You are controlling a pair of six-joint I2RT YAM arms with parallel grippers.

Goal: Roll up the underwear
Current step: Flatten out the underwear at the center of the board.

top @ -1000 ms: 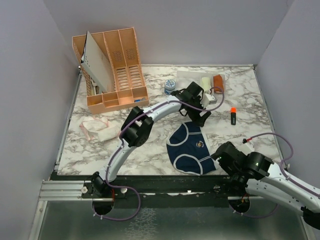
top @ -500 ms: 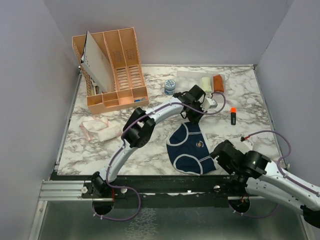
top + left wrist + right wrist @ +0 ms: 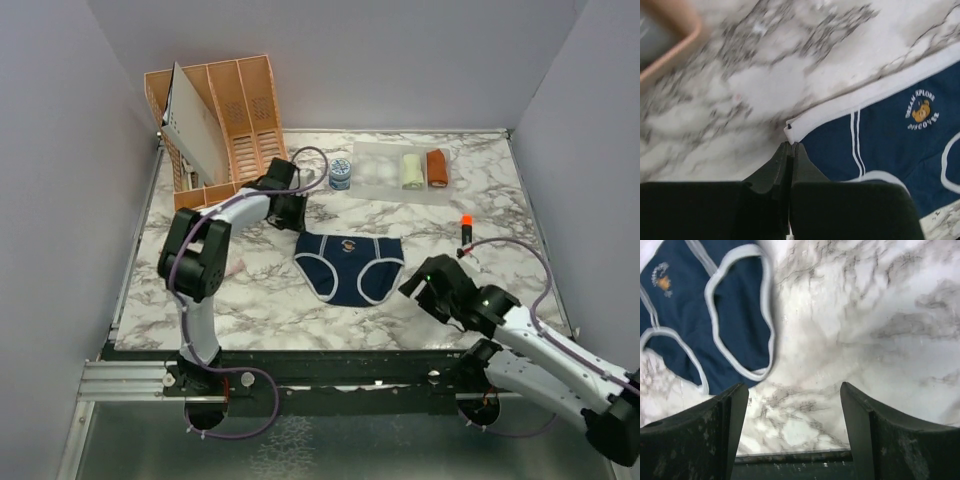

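Observation:
My right gripper needs to close on the waistband corner (image 3: 399,239) of the navy blue underwear nearest the cream roll, because my left gripper is holding the other corner.
The navy blue underwear (image 3: 350,268) lies spread flat mid-table, its white waistband (image 3: 875,92) on the far side and a small bear logo (image 3: 921,111) facing up. My left gripper (image 3: 296,222) (image 3: 790,145) is shut on the waistband's left corner, a white tip of cloth poking out past the pinched fingertips. My right gripper (image 3: 413,286) (image 3: 792,392) hovers open over bare marble just right of the leg opening (image 3: 742,320), touching nothing. Only a sliver of the whitish-pink underwear (image 3: 232,266) shows behind the left arm's elbow.
An orange desk organiser (image 3: 225,130) stands at the back left. A small blue-and-white jar (image 3: 340,173) sits behind the underwear. A cream roll (image 3: 411,168) and a rust-orange roll (image 3: 437,166) lie at the back right. An orange-capped marker (image 3: 466,230) lies right.
My left gripper shut on the waistband corner and swung left, dragging the navy underwear left and turning its waistband to the far side. The right gripper slid towards the underwear's right side and opened slightly wider.

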